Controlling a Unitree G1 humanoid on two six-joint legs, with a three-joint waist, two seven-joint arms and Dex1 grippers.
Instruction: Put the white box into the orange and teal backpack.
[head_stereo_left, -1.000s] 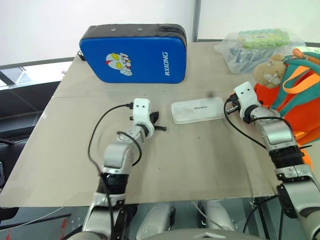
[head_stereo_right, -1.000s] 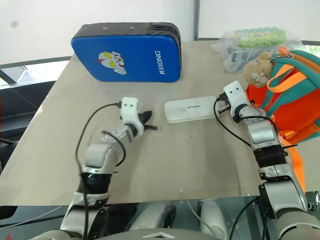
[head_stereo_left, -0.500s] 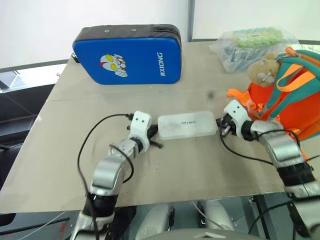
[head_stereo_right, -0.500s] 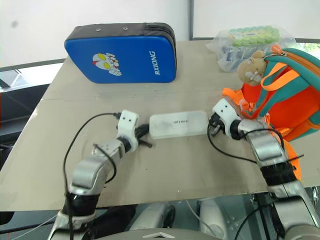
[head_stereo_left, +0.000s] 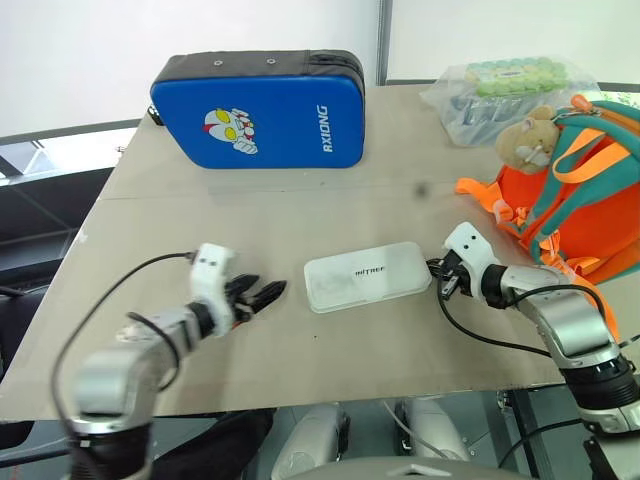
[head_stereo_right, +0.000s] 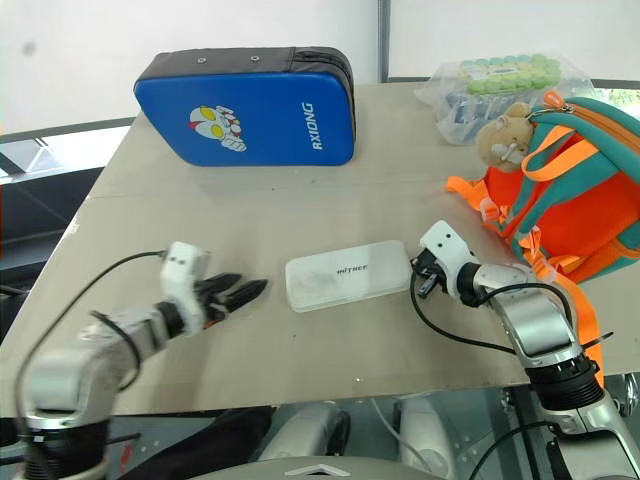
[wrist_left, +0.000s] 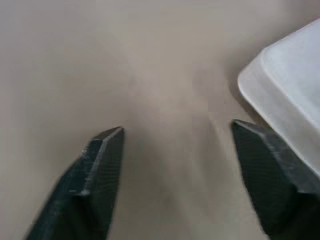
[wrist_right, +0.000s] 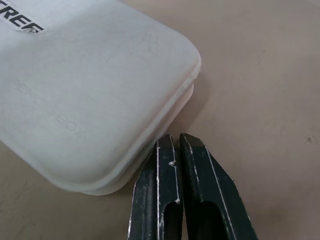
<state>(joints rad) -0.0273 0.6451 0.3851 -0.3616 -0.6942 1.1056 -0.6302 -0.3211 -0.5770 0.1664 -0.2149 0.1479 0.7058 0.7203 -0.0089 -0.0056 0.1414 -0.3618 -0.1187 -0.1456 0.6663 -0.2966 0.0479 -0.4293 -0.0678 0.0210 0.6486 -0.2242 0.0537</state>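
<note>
The white box lies flat outside the left gripper's side-by-side fingers, so that gripper should turn and pinch the box's near end (head_stereo_left: 314, 287) across its thickness.
The white box (head_stereo_left: 367, 276) lies flat on the table, slightly skewed, with small dark lettering on its lid. My right gripper (head_stereo_left: 440, 281) is shut, and its tips rest against the box's right end; in the right wrist view the shut fingers (wrist_right: 170, 150) touch the rounded corner of the box (wrist_right: 90, 100). My left gripper (head_stereo_left: 266, 294) is open, a short way left of the box and apart from it, with nothing between its fingers (wrist_left: 107, 150); a corner of the box (wrist_left: 290, 85) shows beside them. The orange and teal backpack (head_stereo_left: 590, 210), with a tan plush animal (head_stereo_left: 530, 136), stands at the right.
A large blue padded case (head_stereo_left: 265, 110) lies at the back of the table (head_stereo_left: 400, 200). A clear bag of green-capped bottles (head_stereo_left: 510, 85) sits at the back right, behind the backpack. The table's front edge runs well in front of both grippers.
My left gripper has drawn back to the left, away from the box, and opened. The box has slid nearer and a little left, with the shut right gripper still at its right end.
</note>
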